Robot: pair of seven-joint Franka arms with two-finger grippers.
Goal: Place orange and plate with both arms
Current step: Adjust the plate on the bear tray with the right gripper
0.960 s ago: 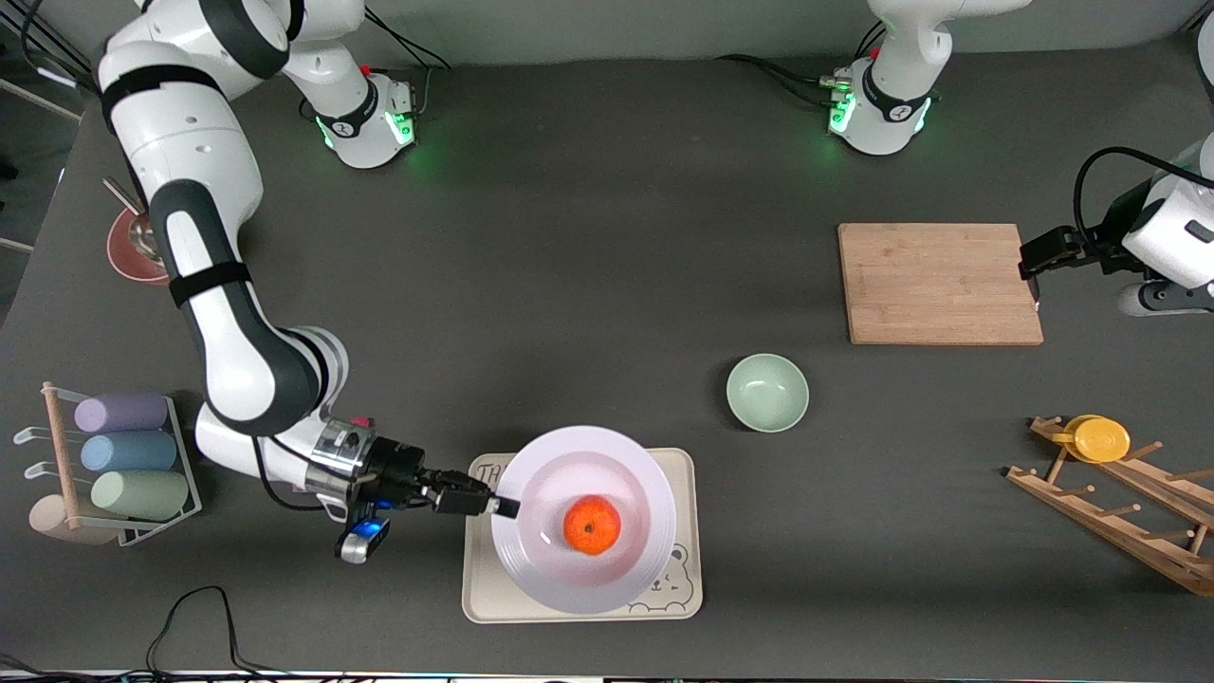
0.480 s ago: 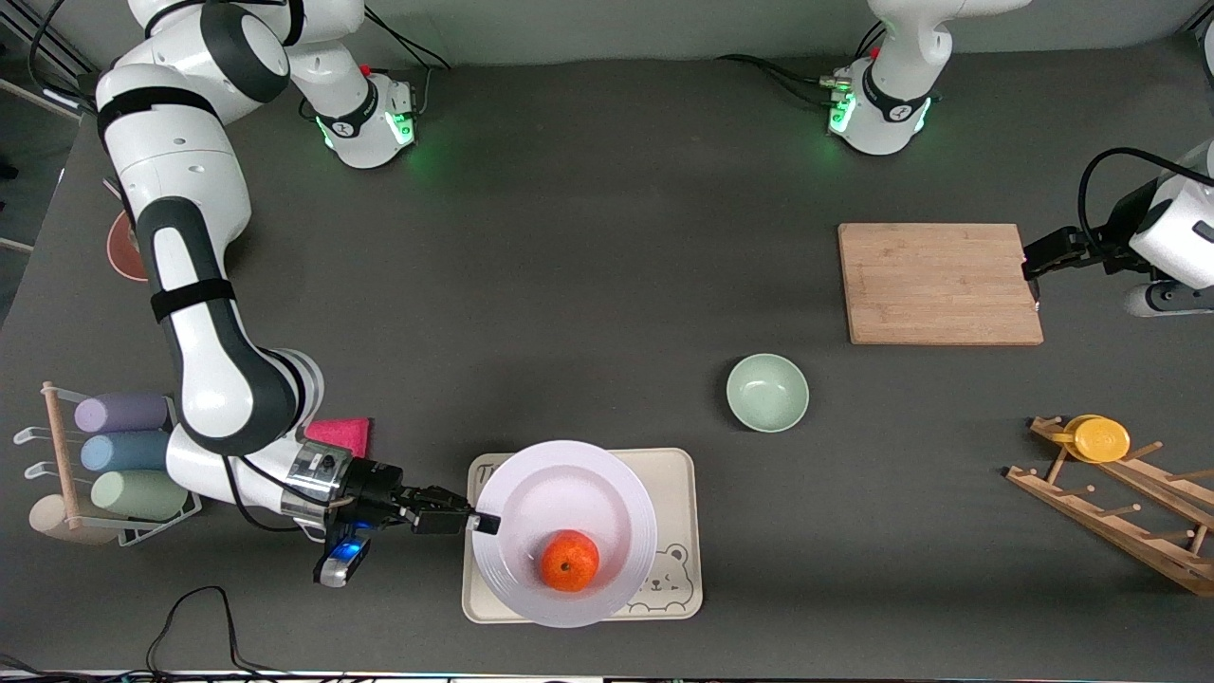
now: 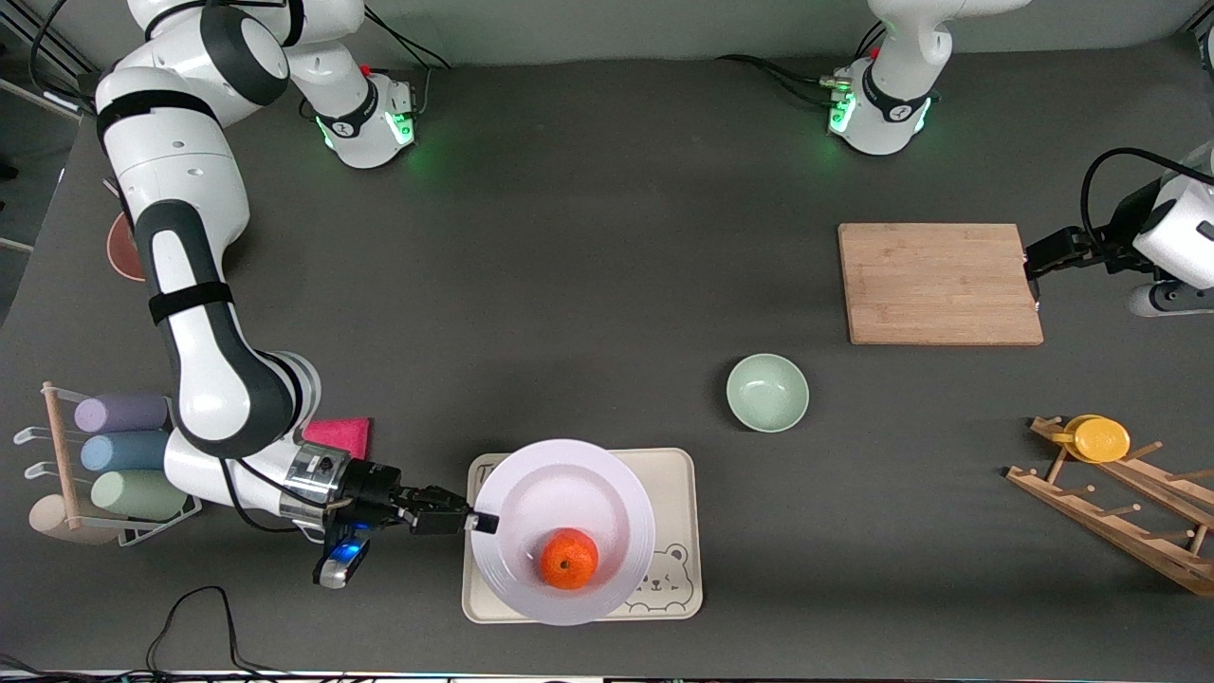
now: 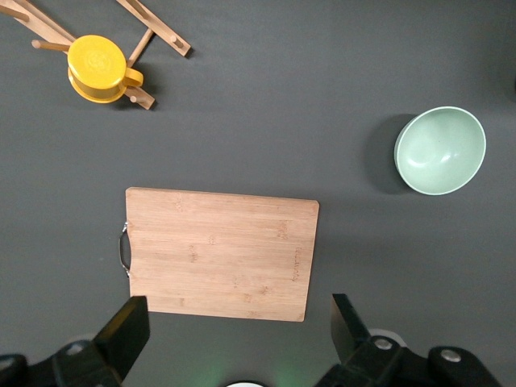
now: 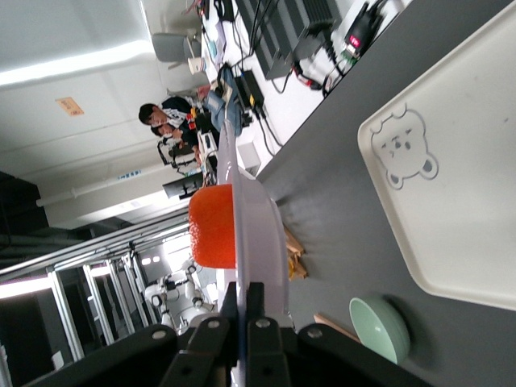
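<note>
The white plate, with the orange on it, will go down on the middle of the beige bear-printed tray (image 3: 582, 539) from my right gripper.
The white plate (image 3: 569, 489) is held by its rim over the beige bear-printed tray (image 3: 679, 474). The orange (image 3: 569, 559) lies in the plate's well, on the side nearer the front camera. My right gripper (image 3: 480, 522) is shut on the plate's rim at the edge toward the right arm's end. In the right wrist view the plate (image 5: 262, 234) shows edge-on between the gripper's (image 5: 246, 302) fingers, with the orange (image 5: 214, 226) on it and the tray (image 5: 459, 201) below. My left gripper (image 3: 1036, 275) is open and empty (image 4: 238, 334) beside the cutting board and waits.
A wooden cutting board (image 3: 939, 283) lies toward the left arm's end. A pale-green bowl (image 3: 767, 392) stands between it and the tray. A wooden rack holds a yellow cup (image 3: 1100, 438). A cup rack (image 3: 123, 455), a pink sponge (image 3: 340, 434) and a reddish bowl (image 3: 121, 254) are by the right arm.
The right gripper drew the plate a little toward the right arm's end and nearer the front camera. The orange rolled to the plate's nearer side. The left gripper barely shifted.
</note>
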